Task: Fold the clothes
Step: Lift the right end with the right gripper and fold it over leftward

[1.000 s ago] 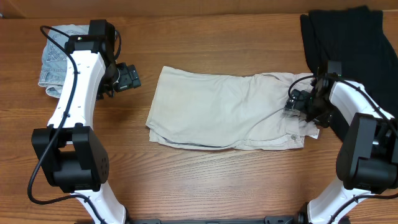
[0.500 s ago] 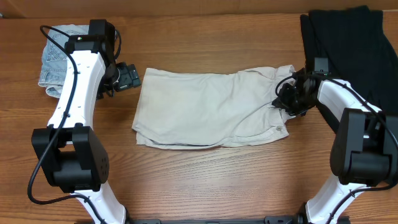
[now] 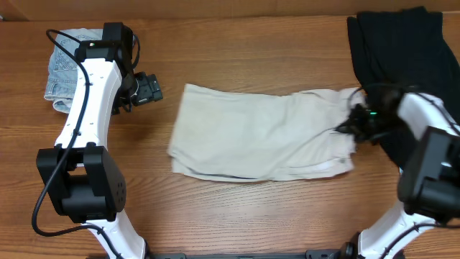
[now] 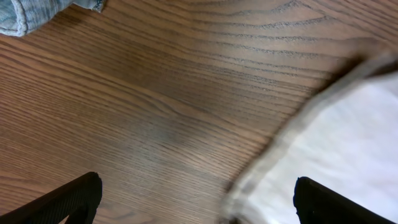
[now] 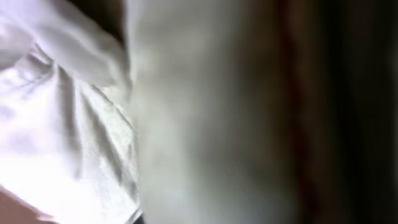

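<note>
The robot's right gripper needs to release the waistband end on top of the cream-beige shorts, just inside their hem (image 3: 185, 131).
The cream-beige shorts (image 3: 259, 137) lie flat across the middle of the table, waistband end to the right. My right gripper (image 3: 352, 126) is at that right end, shut on the cloth. The right wrist view is blurred and filled with the pale fabric (image 5: 62, 124); its fingers cannot be made out there. My left gripper (image 3: 159, 91) hangs open just beyond the shorts' upper left corner. In the left wrist view the open gripper (image 4: 196, 190) hangs over bare wood beside the shorts' hem (image 4: 348, 137), and both dark fingertips show at the bottom.
Faded blue denim shorts (image 3: 61, 68) lie bunched at the far left, their edge showing in the left wrist view (image 4: 37, 12). A large black garment (image 3: 402, 43) covers the far right corner, right beside my right arm. The wooden table (image 3: 251, 216) shows in front.
My right gripper pushed the shorts left, closed on their right end, then pulled them back right, and they lie about where they were. The left arm has not moved.
</note>
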You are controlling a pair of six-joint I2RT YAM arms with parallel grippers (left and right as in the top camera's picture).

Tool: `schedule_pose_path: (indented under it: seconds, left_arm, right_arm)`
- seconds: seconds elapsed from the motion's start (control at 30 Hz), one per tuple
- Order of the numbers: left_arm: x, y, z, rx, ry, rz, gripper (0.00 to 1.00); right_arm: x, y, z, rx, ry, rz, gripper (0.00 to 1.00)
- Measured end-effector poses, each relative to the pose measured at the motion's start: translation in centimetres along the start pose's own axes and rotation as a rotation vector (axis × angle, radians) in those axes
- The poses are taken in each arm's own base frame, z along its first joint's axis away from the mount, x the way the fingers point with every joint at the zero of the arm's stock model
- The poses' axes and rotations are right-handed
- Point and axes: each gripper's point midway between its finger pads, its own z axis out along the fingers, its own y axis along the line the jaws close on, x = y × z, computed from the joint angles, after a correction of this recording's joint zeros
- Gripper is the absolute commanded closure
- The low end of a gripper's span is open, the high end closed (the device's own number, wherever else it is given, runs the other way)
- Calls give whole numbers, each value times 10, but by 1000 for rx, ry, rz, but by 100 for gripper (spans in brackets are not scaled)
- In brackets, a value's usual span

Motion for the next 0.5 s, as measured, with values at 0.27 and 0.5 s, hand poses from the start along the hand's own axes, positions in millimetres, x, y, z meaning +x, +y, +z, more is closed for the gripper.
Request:
schedule_pose_path:
  seconds: [0.27, 0.5]
  left_arm:
    - [0, 0, 0, 0, 0, 0, 0]
    - [-1, 0, 0, 2, -4, 0, 0]
  right_arm:
    - [-17, 14, -110, 7, -171, -99, 96]
    - [11, 82, -93, 43, -126, -315, 96]
